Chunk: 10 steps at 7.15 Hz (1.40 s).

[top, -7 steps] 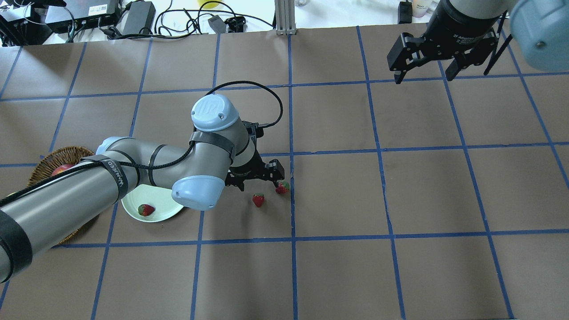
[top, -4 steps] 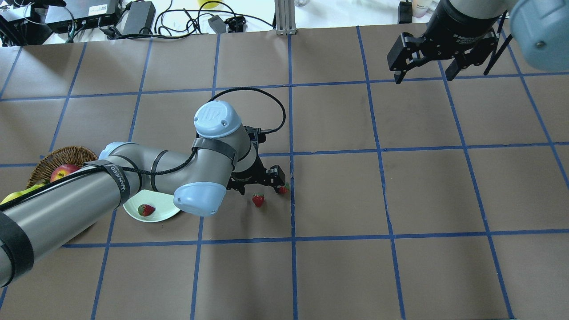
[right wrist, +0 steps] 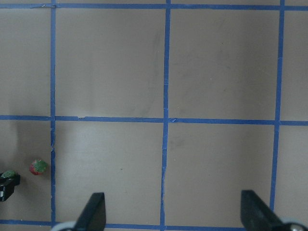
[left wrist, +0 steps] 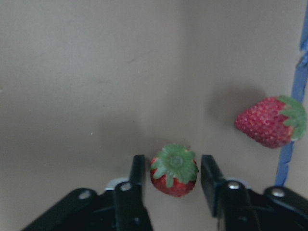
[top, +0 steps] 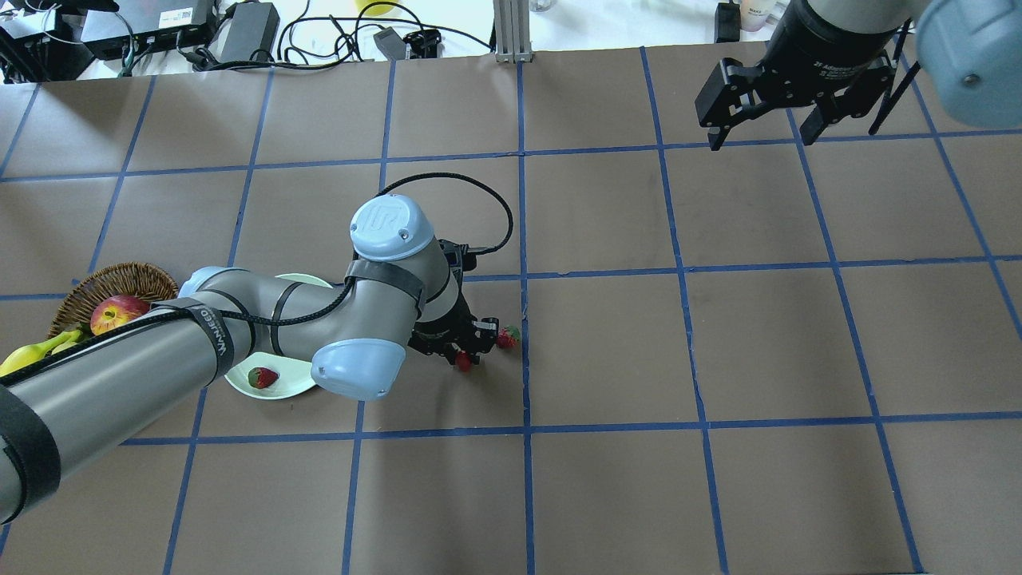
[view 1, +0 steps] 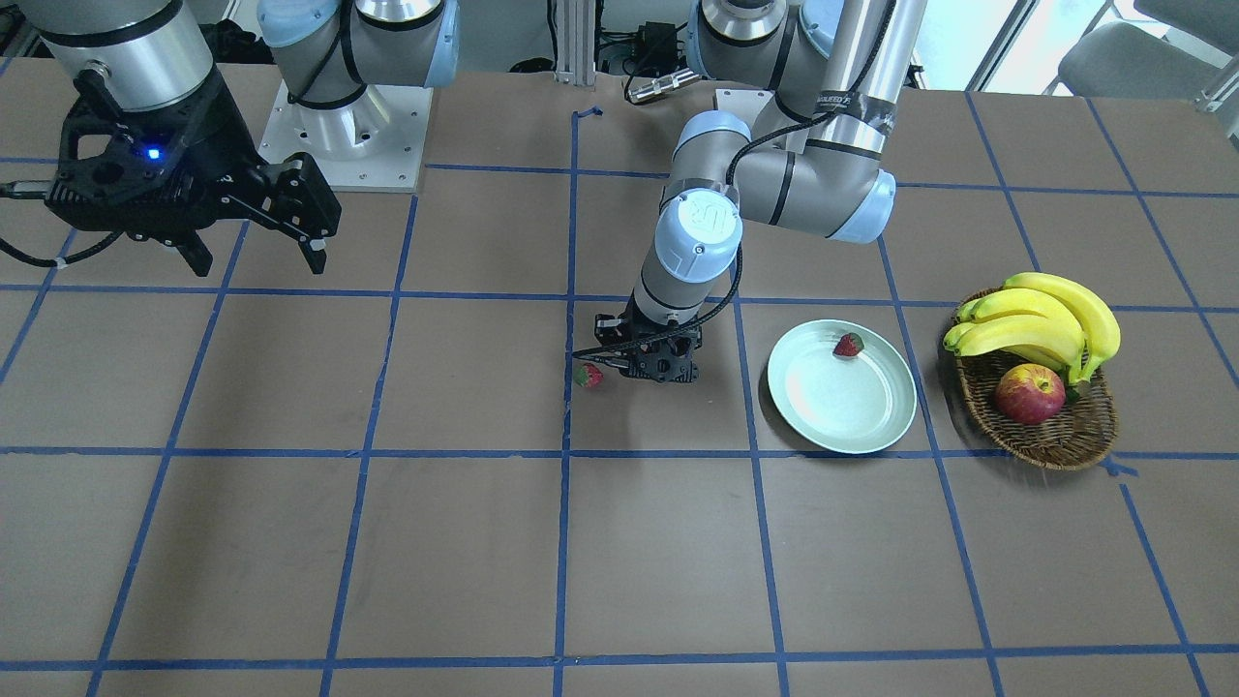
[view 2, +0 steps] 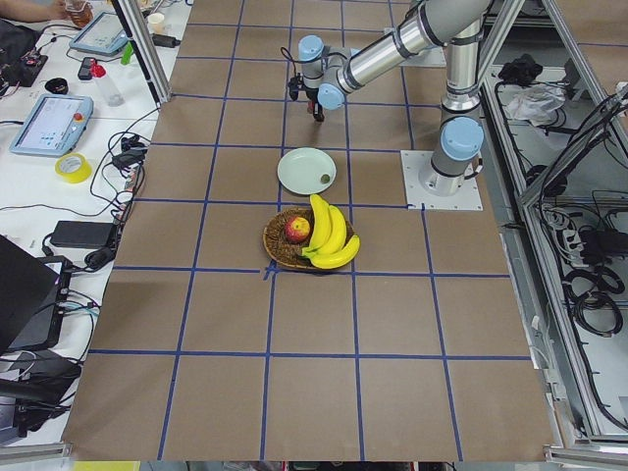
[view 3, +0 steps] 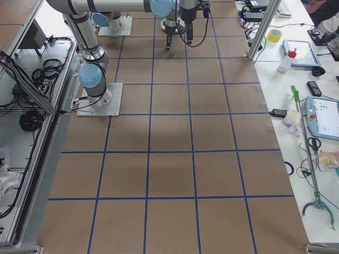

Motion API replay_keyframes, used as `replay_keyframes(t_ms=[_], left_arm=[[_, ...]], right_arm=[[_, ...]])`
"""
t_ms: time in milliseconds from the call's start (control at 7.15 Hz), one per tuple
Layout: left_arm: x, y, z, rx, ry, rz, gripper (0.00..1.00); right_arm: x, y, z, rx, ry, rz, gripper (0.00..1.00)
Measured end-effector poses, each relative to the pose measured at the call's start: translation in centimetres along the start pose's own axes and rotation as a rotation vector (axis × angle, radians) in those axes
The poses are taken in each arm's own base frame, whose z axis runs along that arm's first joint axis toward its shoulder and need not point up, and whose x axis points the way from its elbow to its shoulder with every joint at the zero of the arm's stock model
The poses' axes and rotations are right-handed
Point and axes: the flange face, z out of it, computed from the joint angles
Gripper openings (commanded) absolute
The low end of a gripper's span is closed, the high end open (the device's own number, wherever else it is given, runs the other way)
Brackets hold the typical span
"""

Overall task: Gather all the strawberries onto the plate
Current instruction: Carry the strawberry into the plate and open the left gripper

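Observation:
Next, my left gripper sets the strawberry down close to the middle of the pale green plate (view 1: 844, 405).
One strawberry (left wrist: 174, 169) lies on the table between the open fingers of my left gripper (left wrist: 173, 162), with small gaps on each side. In the overhead view it (top: 463, 364) peeks out under that gripper (top: 461, 349). A second strawberry (top: 508, 338) lies just right of it, on a blue tape line, and also shows in the left wrist view (left wrist: 269, 121) and the front view (view 1: 588, 375). A third strawberry (top: 262, 377) lies in the pale green plate (top: 297, 375), partly under my left arm. My right gripper (top: 758, 134) is open and empty, high at the far right.
A brown wicker basket (view 1: 1055, 440) with an apple (view 1: 1029, 393) and bananas (view 1: 1041, 319) stands beside the plate (view 1: 842, 407), on its side away from the gripper. Blue tape lines grid the brown table. Cables and boxes lie past the far edge.
My left gripper has moved from beside the strawberry on the tape line toward the nearer one and lowered, so its fingers now straddle that strawberry. The right arm has not moved.

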Motion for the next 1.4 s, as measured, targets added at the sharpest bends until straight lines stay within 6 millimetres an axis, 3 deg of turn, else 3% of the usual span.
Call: replay_keyframes(t_ms=[280, 419, 699, 979, 1258, 1398], left_arm=[[-1.7, -2.5, -4.1, 0.044, -0.041, -0.026, 0.0], [-4.4, -4.6, -6.8, 0.04, -0.08, -0.038, 0.0], [-12.2, -7.6, -10.2, -0.003, -0.105, -0.048, 0.0], [-20.2, -8.3, -10.3, -0.047, -0.114, -0.063, 0.0], [-23.6, -7.3, -8.2, -0.106, -0.102, -0.074, 0.99], [-24.0, -7.1, -7.7, -0.119, -0.101, -0.077, 1.0]], right_arm=[[0.0, 0.0, 0.0, 0.001, 0.0, 0.0, 1.0], [0.0, 0.0, 0.0, 0.001, 0.0, 0.0, 1.0], [0.0, 0.0, 0.0, 0.0, 0.0, 0.001, 1.0], [0.0, 0.0, 0.0, 0.0, 0.001, 0.001, 1.0], [0.0, 0.0, 0.0, 0.0, 0.002, 0.001, 1.0], [0.0, 0.0, 0.0, 0.0, 0.001, 0.0, 1.0]])
